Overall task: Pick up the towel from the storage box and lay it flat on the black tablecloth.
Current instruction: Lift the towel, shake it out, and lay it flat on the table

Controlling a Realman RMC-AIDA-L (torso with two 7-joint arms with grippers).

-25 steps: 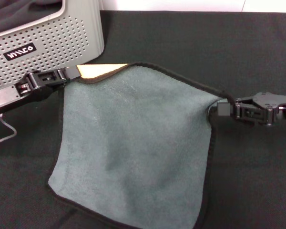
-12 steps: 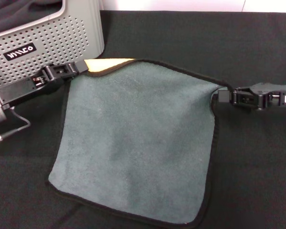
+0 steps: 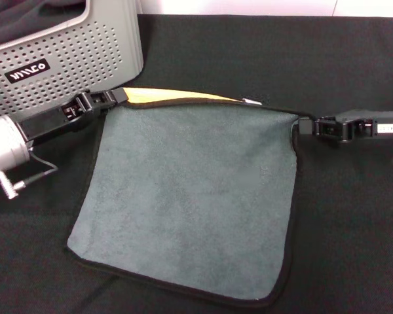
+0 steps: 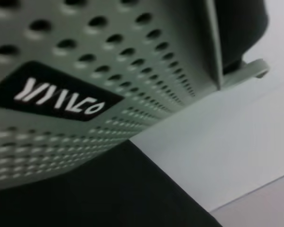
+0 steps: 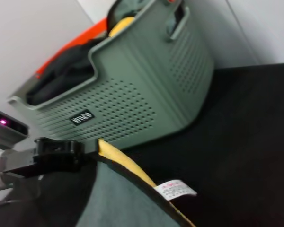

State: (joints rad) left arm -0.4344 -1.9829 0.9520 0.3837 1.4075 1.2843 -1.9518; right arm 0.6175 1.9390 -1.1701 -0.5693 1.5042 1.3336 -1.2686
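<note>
Next, I let go of the towel's far corner with my right gripper on the black tablecloth, slightly nearer the white wall (image 3: 305, 107).
The grey-green towel (image 3: 190, 190) with black edging is spread over the black tablecloth (image 3: 354, 229). Its far edge is pulled taut between both grippers and turned over, showing an orange-yellow strip (image 3: 177, 97). My left gripper (image 3: 120, 96) is shut on the towel's far left corner, right beside the storage box (image 3: 85, 59). My right gripper (image 3: 302, 125) is shut on the far right corner. In the right wrist view the towel (image 5: 113, 203), its white label (image 5: 175, 190), the left gripper (image 5: 61, 151) and the box (image 5: 132, 94) show. The left wrist view shows the box wall with its logo (image 4: 61, 99).
The storage box stands at the far left of the table and holds dark cloth (image 5: 61, 78) and something orange (image 5: 71, 47). A white wall lies behind the table. Black tablecloth (image 4: 109, 198) extends to the right and in front of the towel.
My right gripper has moved farther from me and my left one mainly to the right, with the towel's corners. The far edge is now straight and taut, and a longer strip of the orange-yellow reverse shows.
</note>
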